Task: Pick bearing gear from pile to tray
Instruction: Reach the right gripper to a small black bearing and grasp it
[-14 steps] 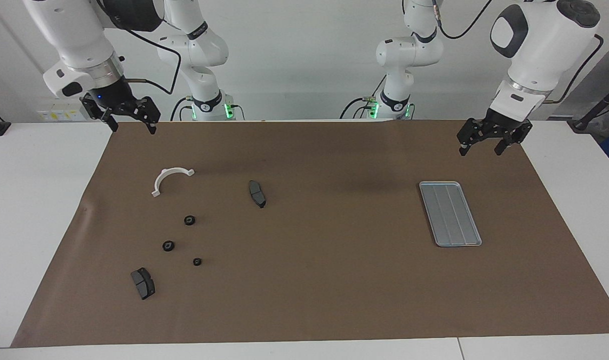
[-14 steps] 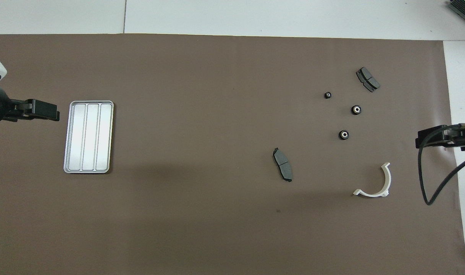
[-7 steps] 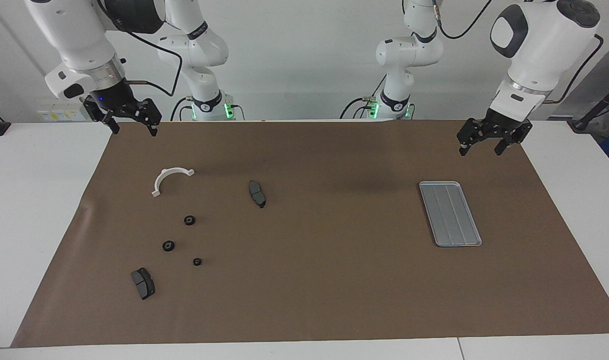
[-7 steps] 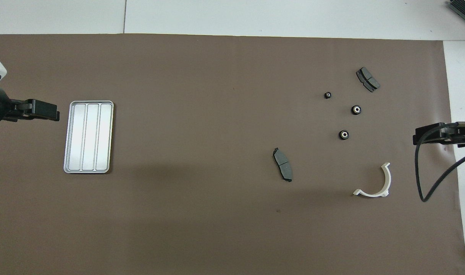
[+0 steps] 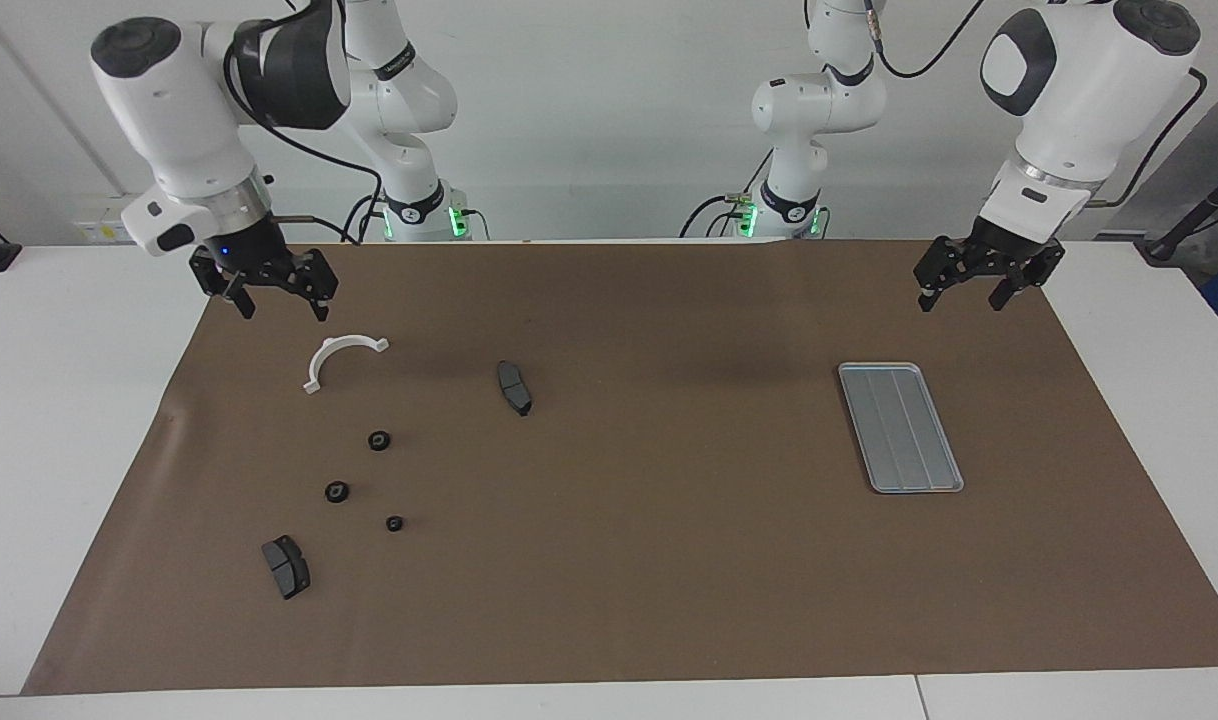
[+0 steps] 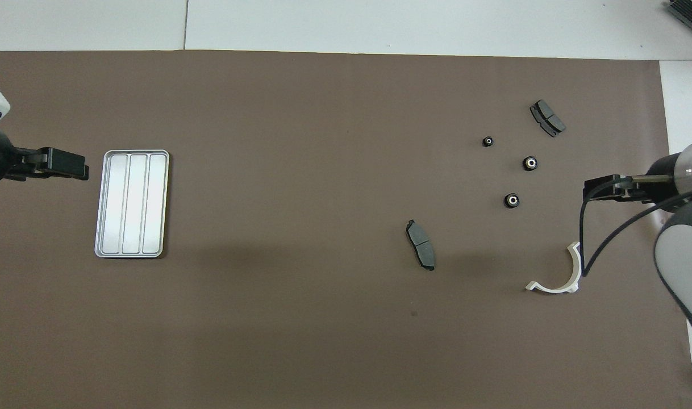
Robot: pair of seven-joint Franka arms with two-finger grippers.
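Observation:
A black ring (image 6: pixel 512 200) is nearest the white half-ring bracket. My right gripper should go to it next and close around it.
The pile lies at the right arm's end of the brown mat: three black rings (image 5: pixel 378 440) (image 5: pixel 337 491) (image 5: pixel 394 523), two dark grey pads (image 5: pixel 514 387) (image 5: pixel 286 566) and a white half-ring bracket (image 5: pixel 327 350). In the overhead view the rings (image 6: pixel 512 200) (image 6: pixel 529 163) (image 6: pixel 487 141) lie apart from each other. My right gripper (image 5: pixel 280 303) is open and empty in the air beside the bracket (image 6: pixel 553 288). The silver tray (image 5: pixel 901 427) lies empty at the left arm's end. My left gripper (image 5: pixel 961 298) hangs open and empty over the mat beside the tray (image 6: pixel 132 203).
The brown mat (image 5: pixel 649 560) covers most of the white table. The right arm's black cable (image 6: pixel 604 244) hangs over the bracket's end in the overhead view. The left arm waits.
My right gripper has come down and moved in over the mat's edge toward the bracket and the rings. The left gripper and all the parts have stayed in place.

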